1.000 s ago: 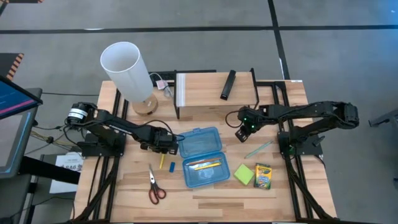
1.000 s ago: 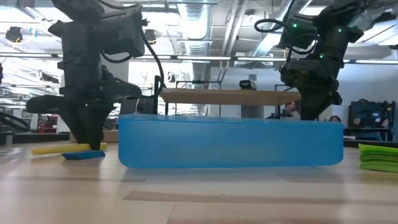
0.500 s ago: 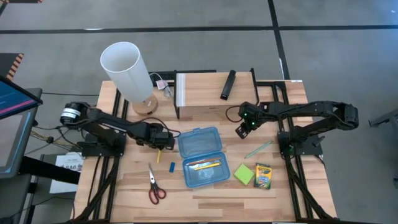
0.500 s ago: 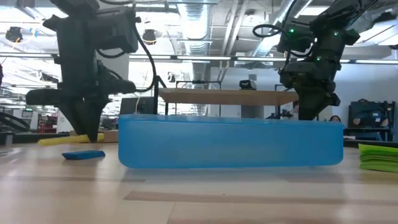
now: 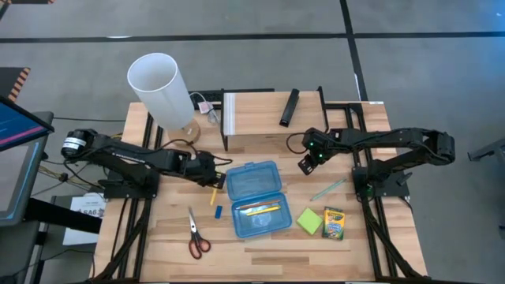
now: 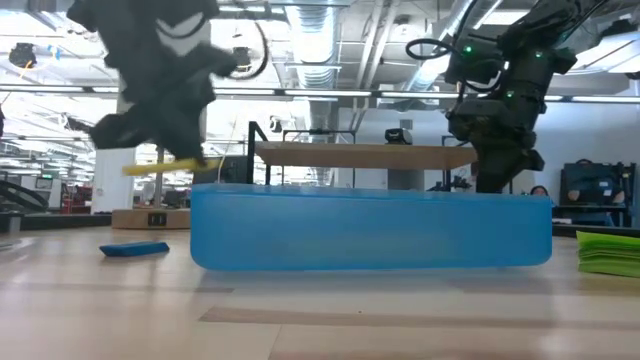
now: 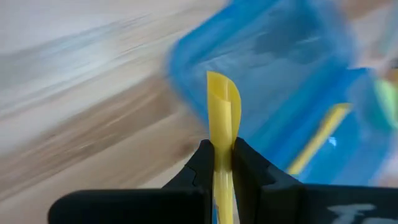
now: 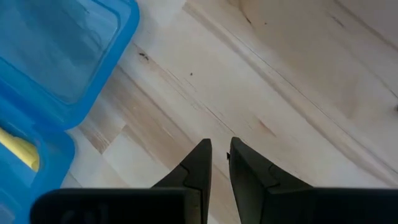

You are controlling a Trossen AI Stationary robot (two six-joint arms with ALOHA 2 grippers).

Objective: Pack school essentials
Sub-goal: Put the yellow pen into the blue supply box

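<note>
My left gripper is going to release the yellow pen, now held above the table beside the case, in the open blue case's tray (image 5: 255, 205) (image 7: 305, 132), next to the orange pencil near the lid.
My left gripper (image 5: 208, 181) hangs above the table just left of the open blue case (image 5: 256, 198), shut on a yellow pen (image 5: 213, 193). The pen also shows in the low view (image 6: 165, 165) and the left wrist view (image 7: 219, 118). A blue eraser (image 5: 218, 211) and red-handled scissors (image 5: 196, 235) lie flat on the table nearer the front edge. An orange pencil and another yellow pen lie in the case's tray. To the case's right are a pale green pen (image 5: 327, 189), a green sticky-note pad (image 5: 309, 221) and a crayon box (image 5: 334, 224). My right gripper (image 5: 308, 165) hovers right of the case, a narrow gap between its fingers. My left gripper pinches the yellow pen's shaft (image 7: 219, 155) between its two fingers (image 7: 202, 163). They come slanting down from the table's left and lie across the pen. The pen is lifted clear of the table, close to level (image 6: 140, 169), one end sticking out past the fingers (image 7: 219, 84).
A tall white cylinder (image 5: 161, 89) stands at the far left. A wooden shelf (image 5: 272, 117) with a slim black bar (image 5: 289, 106) on it stands behind the case. Bare tabletop (image 5: 260, 252) runs along the front edge.
My left gripper has risen, tipping less steeply and rolling a little. It has taken the yellow pen up from the table beside the eraser. The pen is now lifted clear and held near the case's left rim. The eraser has stayed in place.
</note>
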